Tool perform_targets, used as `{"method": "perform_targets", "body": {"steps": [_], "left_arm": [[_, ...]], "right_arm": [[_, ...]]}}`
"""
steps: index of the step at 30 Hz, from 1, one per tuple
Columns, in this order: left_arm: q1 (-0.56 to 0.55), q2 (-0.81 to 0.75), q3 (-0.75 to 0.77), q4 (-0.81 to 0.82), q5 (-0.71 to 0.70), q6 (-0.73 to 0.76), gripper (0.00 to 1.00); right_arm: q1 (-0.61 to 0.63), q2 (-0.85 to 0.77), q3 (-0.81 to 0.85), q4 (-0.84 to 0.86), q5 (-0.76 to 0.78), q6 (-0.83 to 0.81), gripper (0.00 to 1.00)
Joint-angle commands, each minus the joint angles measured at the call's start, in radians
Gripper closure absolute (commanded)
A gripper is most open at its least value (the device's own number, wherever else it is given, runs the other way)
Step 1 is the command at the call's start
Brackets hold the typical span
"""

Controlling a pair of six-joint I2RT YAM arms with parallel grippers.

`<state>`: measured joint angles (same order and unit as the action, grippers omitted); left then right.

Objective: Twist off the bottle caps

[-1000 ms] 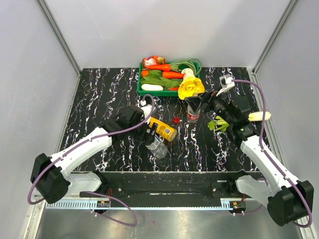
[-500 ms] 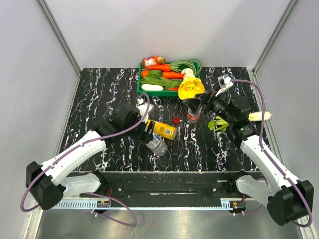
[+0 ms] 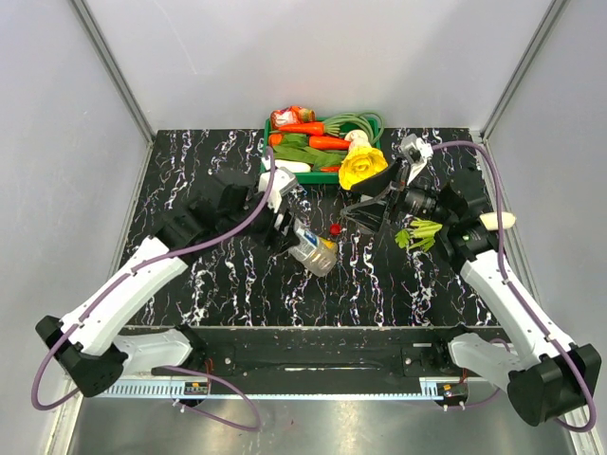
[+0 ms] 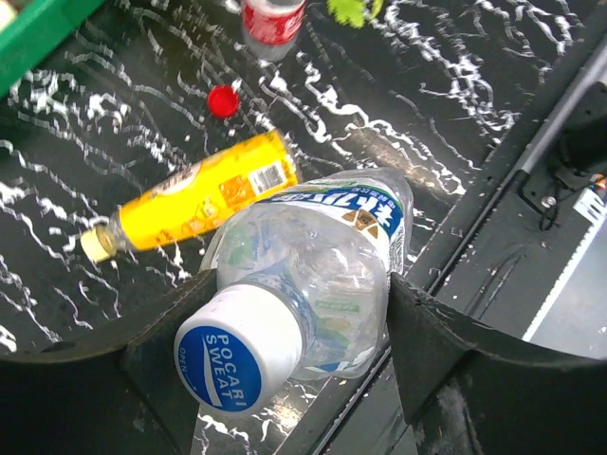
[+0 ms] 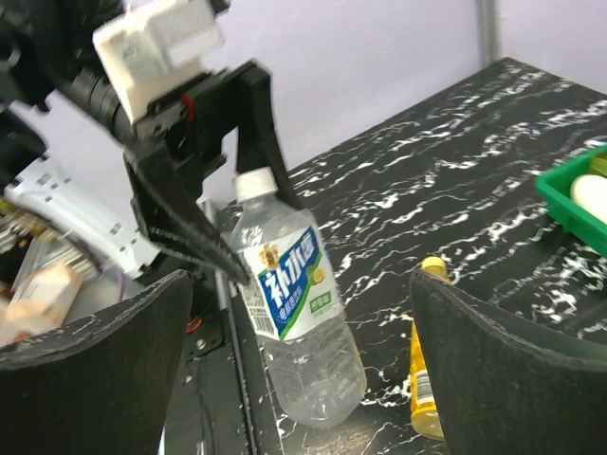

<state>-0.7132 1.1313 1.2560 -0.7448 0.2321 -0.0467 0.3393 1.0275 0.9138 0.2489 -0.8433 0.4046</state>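
Observation:
My left gripper is facing the clear bottle's cap, so my right gripper will take the clear bottle's body (image 3: 310, 249) and turn the bottle's bottom toward my left gripper.
My left gripper (image 3: 287, 226) is shut on the neck end of the clear bottle with the blue label (image 3: 311, 248) and holds it tilted above the table. Its blue-and-white cap (image 4: 237, 349) is on and faces the left wrist camera. The orange-yellow bottle (image 4: 194, 197) lies on the table below, with its yellow cap (image 4: 93, 244) on. The red cap (image 3: 335, 228) lies loose on the table. The red-label bottle (image 4: 273, 19) stands past it, hidden in the top view. My right gripper (image 3: 366, 213) is open and empty, facing the held bottle (image 5: 289, 313).
A green tray (image 3: 267, 163) of vegetables stands at the back centre, with a yellow leafy vegetable (image 3: 363, 167) at its right corner. A green leafy piece (image 3: 418, 234) and a pale vegetable (image 3: 499, 220) lie at the right. The table's front rail (image 4: 560, 114) is well in front of the held bottle.
My left arm has lifted the blue-label bottle off the table and carried it back and right. My right gripper has come up off the red-label bottle and turned toward the left arm.

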Motion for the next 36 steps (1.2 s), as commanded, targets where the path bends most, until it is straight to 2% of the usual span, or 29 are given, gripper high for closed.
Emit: {"method": "perform_targets", "body": {"steps": [1,5,11,24,28,31,36], "left_arm": [[0.014,0.044,0.163,-0.06,0.182,0.129,0.3],[0.015,0.094,0.279,-0.125,0.305,0.185,0.3],[0.014,0.176,0.413,-0.183,0.401,0.199,0.31],[-0.012,0.202,0.434,-0.189,0.431,0.194,0.32],[-0.017,0.2,0.434,-0.18,0.427,0.189,0.32],[-0.019,0.196,0.433,-0.173,0.418,0.188,0.32],[-0.019,0.185,0.422,-0.162,0.403,0.186,0.31]], "right_arm": [[0.004,0.034,0.077,0.006,-0.241,-0.02,0.0],[0.007,0.066,0.085,0.01,-0.321,0.006,0.0],[0.073,0.089,0.108,-0.097,-0.312,-0.067,0.0],[0.188,0.186,0.128,-0.08,-0.306,-0.061,0.0],[0.201,0.223,0.14,-0.066,-0.341,-0.047,0.06],[0.208,0.243,0.154,-0.068,-0.379,-0.04,0.15],[0.211,0.263,0.158,-0.054,-0.405,-0.026,0.42]]}}
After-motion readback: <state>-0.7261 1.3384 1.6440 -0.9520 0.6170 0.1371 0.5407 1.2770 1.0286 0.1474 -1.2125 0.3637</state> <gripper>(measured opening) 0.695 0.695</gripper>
